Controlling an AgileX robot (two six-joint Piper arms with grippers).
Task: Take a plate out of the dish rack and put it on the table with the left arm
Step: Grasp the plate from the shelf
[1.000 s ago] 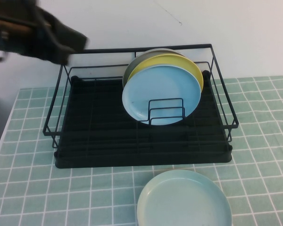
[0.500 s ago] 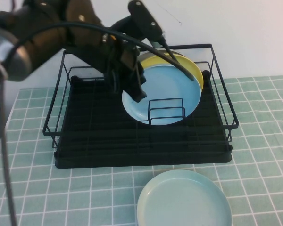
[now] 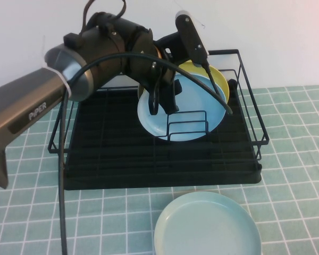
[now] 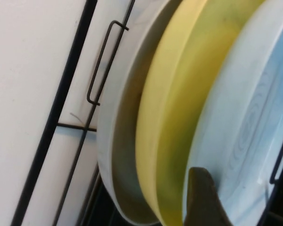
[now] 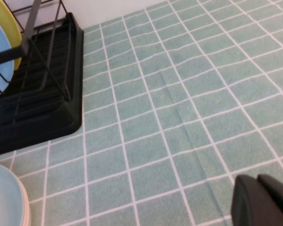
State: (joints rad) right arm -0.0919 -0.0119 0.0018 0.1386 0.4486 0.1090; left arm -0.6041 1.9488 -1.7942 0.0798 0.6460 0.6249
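Note:
Next, I close my left gripper on the upper rim of the sky-blue plate (image 3: 160, 85) (image 4: 219, 189), the front one, just before the yellow plate in the dish rack.
The sky-blue plate (image 3: 194, 106) stands upright in the wire holder at the front of the stack in the black dish rack (image 3: 122, 159). My left arm reaches over the rack from the left. The left gripper (image 3: 164, 103) is open at the plate's upper left rim, one finger on each side. In the left wrist view one dark finger (image 4: 203, 197) lies against the sky-blue plate's (image 4: 254, 117) rim, next to the yellow plate (image 4: 179, 117). The right gripper (image 5: 262, 197) is shut and empty, low over the tiled table (image 5: 179, 94).
A yellow plate (image 3: 215, 74) and a pale grey plate (image 4: 122, 141) stand behind the blue one. A mint-green plate (image 3: 207, 228) lies on the table (image 3: 292, 159) in front of the rack. The rack's corner (image 5: 37, 108) shows in the right wrist view.
My left arm has swung from the upper left corner over the rack, and the gripper has come down to the blue plate's upper left rim. The plates have not moved.

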